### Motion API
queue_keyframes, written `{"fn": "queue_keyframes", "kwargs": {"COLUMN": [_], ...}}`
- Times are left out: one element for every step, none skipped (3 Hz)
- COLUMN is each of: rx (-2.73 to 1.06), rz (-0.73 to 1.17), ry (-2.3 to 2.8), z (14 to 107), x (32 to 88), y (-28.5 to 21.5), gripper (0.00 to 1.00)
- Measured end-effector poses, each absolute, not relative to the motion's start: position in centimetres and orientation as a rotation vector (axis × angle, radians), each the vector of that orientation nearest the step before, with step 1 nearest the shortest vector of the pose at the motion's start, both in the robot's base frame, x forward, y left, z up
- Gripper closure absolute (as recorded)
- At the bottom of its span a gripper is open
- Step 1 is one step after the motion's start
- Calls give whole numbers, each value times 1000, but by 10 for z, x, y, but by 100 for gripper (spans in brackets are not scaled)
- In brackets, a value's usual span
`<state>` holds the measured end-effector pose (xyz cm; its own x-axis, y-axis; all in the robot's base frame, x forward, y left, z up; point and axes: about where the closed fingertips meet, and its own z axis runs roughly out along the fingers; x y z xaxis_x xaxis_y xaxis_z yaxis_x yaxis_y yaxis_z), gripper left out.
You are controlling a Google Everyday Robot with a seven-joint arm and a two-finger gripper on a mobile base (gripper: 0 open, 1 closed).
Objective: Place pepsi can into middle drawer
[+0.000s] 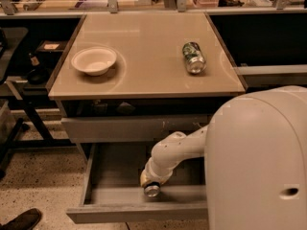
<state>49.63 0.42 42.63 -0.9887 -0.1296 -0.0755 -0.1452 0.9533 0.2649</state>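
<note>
The pepsi can will drop onto the middle drawer's grey bottom, just behind the front panel point(149, 193).
The middle drawer point(139, 210) is pulled open below the table top, grey inside with a plain front panel. My gripper point(151, 183) reaches down into it at the end of the white arm, near the drawer's front middle. It is shut on the pepsi can point(152, 190), of which only the round silver end shows, low inside the drawer just behind the front panel. The wrist hides most of the can's body.
On the tan table top point(144, 75) lie a white bowl point(94, 60) at the left and a green-and-silver can point(194, 57) on its side at the right. A closed drawer front point(124, 127) sits above the open one. My white body point(259, 162) fills the lower right. A shoe point(21, 219) is on the floor at the lower left.
</note>
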Motion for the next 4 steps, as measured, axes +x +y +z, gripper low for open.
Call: {"fn": "queue_keyframes", "kwargs": {"rx": [-212,-213,-212,-210], "rz": [415,425,458,501], "ry": [3040,3041,3047,3031], "z": [415,401,384,376], "x": [501,503,501,502], "y": [10,16,20,19], "gripper": [100,100,100,100]}}
